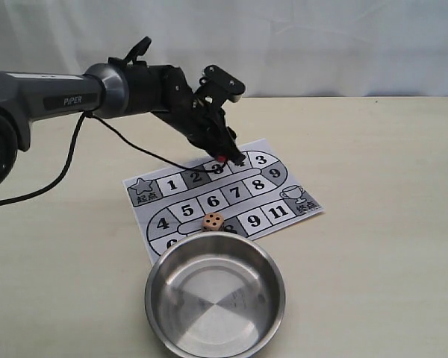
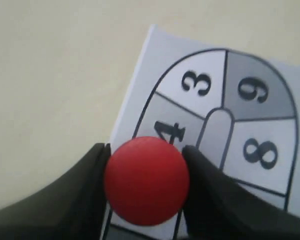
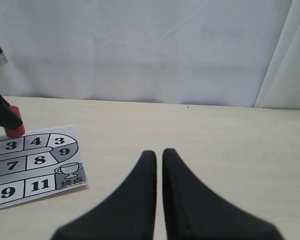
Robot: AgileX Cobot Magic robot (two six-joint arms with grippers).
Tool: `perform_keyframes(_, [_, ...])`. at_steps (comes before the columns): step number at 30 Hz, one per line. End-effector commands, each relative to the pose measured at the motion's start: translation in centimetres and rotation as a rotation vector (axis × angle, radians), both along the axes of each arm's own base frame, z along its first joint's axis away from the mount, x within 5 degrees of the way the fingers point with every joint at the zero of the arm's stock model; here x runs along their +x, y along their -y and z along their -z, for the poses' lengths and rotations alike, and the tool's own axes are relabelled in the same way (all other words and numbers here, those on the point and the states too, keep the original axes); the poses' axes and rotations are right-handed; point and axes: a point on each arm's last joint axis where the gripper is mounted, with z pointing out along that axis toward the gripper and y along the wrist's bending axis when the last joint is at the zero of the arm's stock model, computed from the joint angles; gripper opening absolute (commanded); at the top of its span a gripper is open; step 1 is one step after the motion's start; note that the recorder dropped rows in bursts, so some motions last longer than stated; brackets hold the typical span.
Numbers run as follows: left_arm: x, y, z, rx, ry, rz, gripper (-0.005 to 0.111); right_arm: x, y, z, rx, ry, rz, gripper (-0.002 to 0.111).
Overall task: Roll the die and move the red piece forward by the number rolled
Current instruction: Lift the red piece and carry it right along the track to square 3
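Observation:
Next, I let go of the red piece with my left gripper on the back-row board square just before the track's curved corner (image 1: 240, 162) (image 2: 166, 131).
My left gripper (image 1: 225, 158) is shut on the red piece (image 1: 221, 159), a small red cylinder. In the left wrist view the red piece (image 2: 146, 181) fills the gap between the two black fingers (image 2: 85, 190), low over the board square marked 4 (image 2: 169, 131). I cannot tell whether it touches the paper. The die (image 1: 213, 221), a tan cube with dark pips, lies on the board's near edge, just behind the bowl. My right gripper (image 3: 154, 151) is shut on nothing above bare table. It sees the red piece (image 3: 14, 126) far off and is out of the exterior view.
The paper game board (image 1: 168, 184) with numbered squares lies flat in the middle of the table. An empty steel bowl (image 1: 172, 268) stands in front of it, close to the die. A black cable (image 1: 134, 145) trails from the left arm across the table.

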Motion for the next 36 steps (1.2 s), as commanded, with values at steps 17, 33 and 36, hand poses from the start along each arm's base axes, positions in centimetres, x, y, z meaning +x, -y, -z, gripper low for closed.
perform_keyframes(17, [0.2, 2.6, 2.3, 0.036, 0.054, 0.062, 0.000, 0.0, 0.0, 0.1, -0.005, 0.002, -0.002, 0.004])
perform_keyframes(33, [0.5, 2.7, 3.0, 0.029, 0.073, 0.052, 0.032, 0.0, 0.0, 0.1, -0.005, 0.002, -0.002, 0.004])
perform_keyframes(36, [0.5, 2.8, 2.9, 0.019, 0.092, 0.048, 0.042, 0.0, 0.0, 0.1, -0.005, 0.002, -0.002, 0.004])
